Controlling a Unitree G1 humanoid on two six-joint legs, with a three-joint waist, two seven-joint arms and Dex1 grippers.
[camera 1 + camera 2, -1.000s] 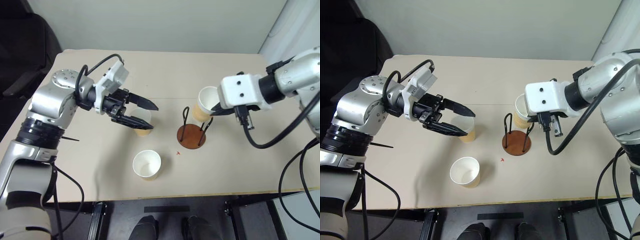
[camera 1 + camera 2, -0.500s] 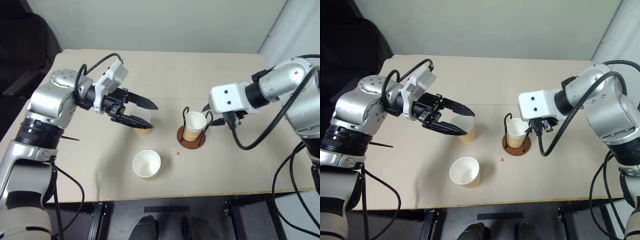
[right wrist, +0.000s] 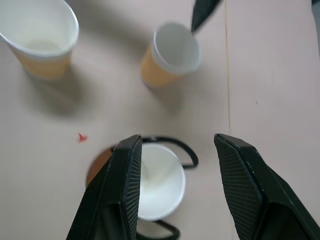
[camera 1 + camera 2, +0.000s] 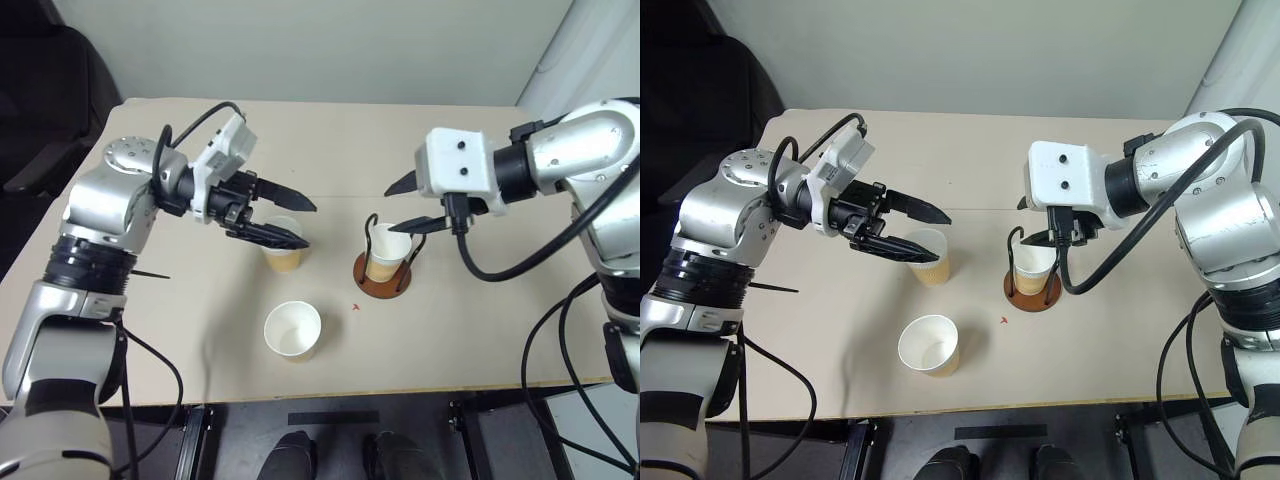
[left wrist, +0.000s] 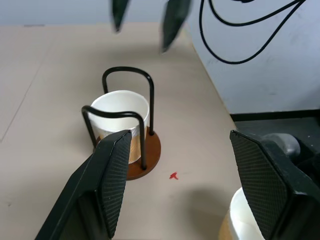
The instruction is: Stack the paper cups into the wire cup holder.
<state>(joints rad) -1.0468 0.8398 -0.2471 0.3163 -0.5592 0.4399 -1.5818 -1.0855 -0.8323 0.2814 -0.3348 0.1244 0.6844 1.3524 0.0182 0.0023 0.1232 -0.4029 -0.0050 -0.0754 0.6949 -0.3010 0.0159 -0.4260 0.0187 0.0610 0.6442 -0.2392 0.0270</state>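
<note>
The rim of the paper cup (image 4: 265, 226) is below my left gripper's fingers, and they will close on it at the side that faces away from the wire cup holder.
One paper cup (image 4: 388, 251) stands upright inside the wire cup holder (image 4: 381, 284), whose black loops rise from a reddish-brown disc right of the table's middle. My right gripper (image 4: 387, 208) hangs open just above that cup, touching nothing. A second cup (image 4: 283, 248) stands left of the holder, and my left gripper (image 4: 309, 226) hovers open over its rim with nothing between the fingers. The third cup (image 4: 293, 330) stands nearer the front edge. In the left wrist view the holder (image 5: 151, 152) and its cup (image 5: 121, 111) lie ahead of my fingers (image 5: 114, 172).
The beige table (image 4: 470, 330) ends close in front of the third cup. A small red mark (image 4: 356, 307) lies beside the holder. A black chair (image 4: 45, 95) stands past the far left corner. Cables hang from both arms.
The right gripper held a cup tilted above the holder; it let it drop into the holder, opened, and drew up and a little left. The left gripper has stayed put.
</note>
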